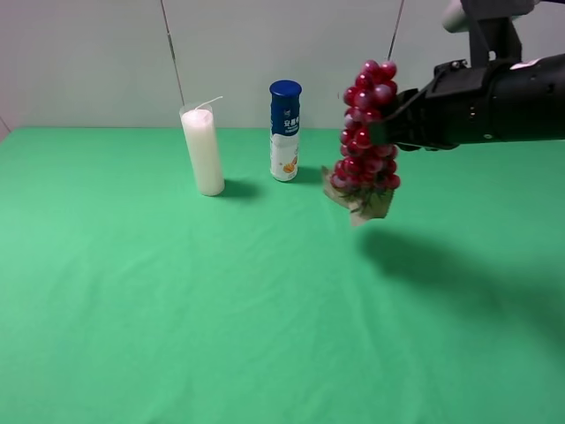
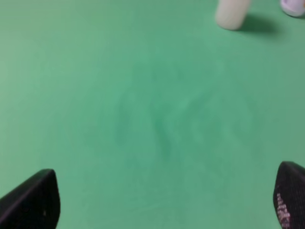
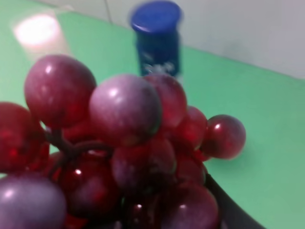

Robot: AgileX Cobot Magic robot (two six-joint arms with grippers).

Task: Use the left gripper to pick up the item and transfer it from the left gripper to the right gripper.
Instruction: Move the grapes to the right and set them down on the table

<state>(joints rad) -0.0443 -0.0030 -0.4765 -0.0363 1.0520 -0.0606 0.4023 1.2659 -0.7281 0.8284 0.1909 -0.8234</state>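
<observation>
My right gripper is holding the grapes. Next, I release them on the bare green table (image 1: 415,246) farther to the right, nearer than the blue-capped bottle.
The bunch of dark red-purple grapes (image 1: 366,132) hangs in the air at the right, with its tan-green leaf (image 1: 362,203) at the lower end. My right gripper (image 1: 385,132) reaches in from the right and is shut on the middle of the bunch. In the right wrist view the grapes (image 3: 119,143) fill the frame, with one black finger (image 3: 233,214) beside them. My left gripper (image 2: 164,205) is open and empty over bare green table. Only its two fingertips (image 2: 33,200) show. It is outside the exterior high view.
A glass of white drink with a straw (image 1: 203,150) and a blue-capped bottle (image 1: 284,131) stand at the back of the green table (image 1: 221,300). The candle's base (image 2: 232,12) shows in the left wrist view. The bottle (image 3: 157,38) stands behind the grapes in the right wrist view.
</observation>
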